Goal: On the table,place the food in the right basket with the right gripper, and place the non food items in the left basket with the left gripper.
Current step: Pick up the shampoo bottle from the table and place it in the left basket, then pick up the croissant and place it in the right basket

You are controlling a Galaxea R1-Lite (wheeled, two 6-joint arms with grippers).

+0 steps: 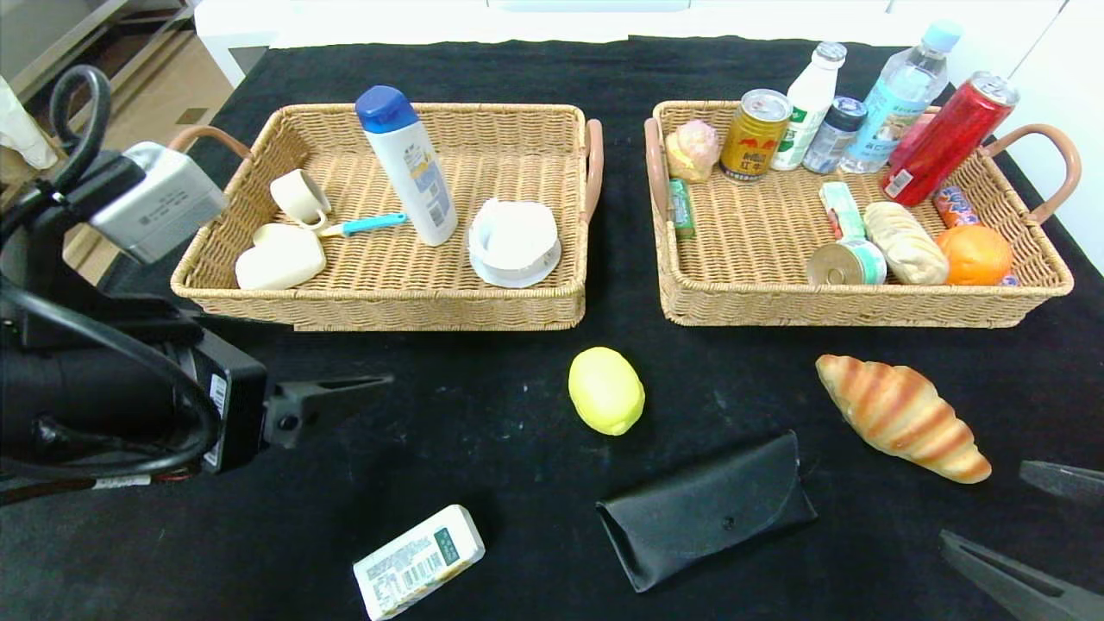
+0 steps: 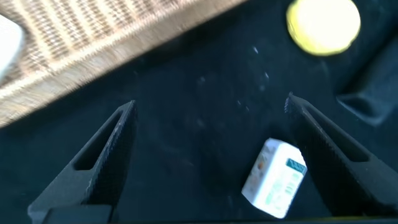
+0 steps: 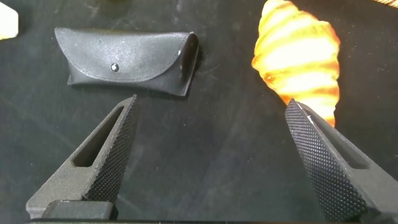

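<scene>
The robot's right gripper needs to next go to the croissant's middle (image 1: pixel 902 415) (image 3: pixel 303 67), beside the black glasses case, and close there across the croissant's two long sides.
The shampoo bottle (image 1: pixel 407 164) stands in the left basket (image 1: pixel 379 302). On the black cloth lie the lemon (image 1: pixel 606 390), the croissant (image 1: pixel 901 417), the black glasses case (image 1: pixel 707 511) and the white carton (image 1: pixel 419 561). My left gripper (image 1: pixel 371 384) hovers in front of the left basket, open and empty. Its wrist view shows the gripper (image 2: pixel 210 102) above bare cloth, with the carton (image 2: pixel 275 177) by one finger and the lemon (image 2: pixel 323 25) farther off. My right gripper (image 1: pixel 983 504) is open and empty at the front right. From its wrist the gripper (image 3: pixel 212 102) faces the croissant (image 3: pixel 298 50) and the glasses case (image 3: pixel 124 59).
The left basket also holds two cream cups (image 1: pixel 297 197), a blue-handled tool (image 1: pixel 362 226) and a white bowl (image 1: pixel 514 241). The right basket (image 1: pixel 862 302) holds cans (image 1: pixel 755 134), bottles (image 1: pixel 897 95), a bread roll (image 1: pixel 906 243) and an orange (image 1: pixel 975 254).
</scene>
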